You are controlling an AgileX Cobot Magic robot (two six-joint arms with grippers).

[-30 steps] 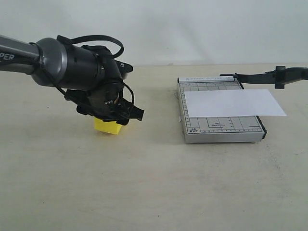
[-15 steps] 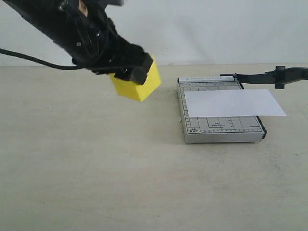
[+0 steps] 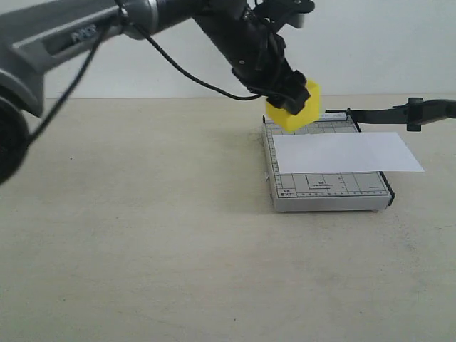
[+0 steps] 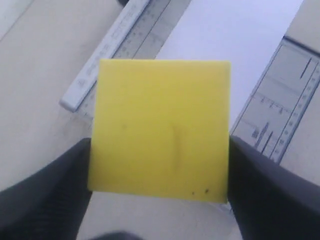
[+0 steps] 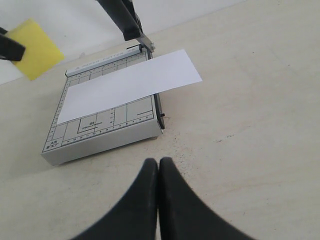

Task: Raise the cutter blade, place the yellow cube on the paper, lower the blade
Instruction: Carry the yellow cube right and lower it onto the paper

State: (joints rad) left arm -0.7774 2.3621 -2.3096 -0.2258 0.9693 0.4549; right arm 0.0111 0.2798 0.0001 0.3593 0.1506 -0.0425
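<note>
Next, my left gripper lets go of the yellow cube on the white paper (image 3: 317, 154) (image 4: 195, 95), near the end opposite its overhang.
My left gripper (image 3: 283, 87) is shut on the yellow cube (image 3: 294, 108) and holds it in the air over the far left corner of the grey trimmer base (image 3: 331, 194). In the left wrist view the cube (image 4: 160, 125) sits between the black fingers (image 4: 45, 200), with the paper (image 4: 235, 30) below it. The white paper (image 3: 345, 152) lies across the base and overhangs its right side. The cutter blade (image 3: 399, 112) is raised off the base; it slants up from its hinge (image 5: 122, 17). My right gripper (image 5: 159, 162) is shut and empty, out of the fixed camera's view.
The trimmer base (image 5: 100, 135) stands on a beige table (image 3: 142, 249). A pale wall runs behind the table. The left arm (image 3: 85, 32) and its cable stretch from the upper left across to the trimmer.
The left gripper has lifted the yellow cube off the table at the left and carried it up and rightward to above the trimmer's far left corner. Blade and paper have not moved.
</note>
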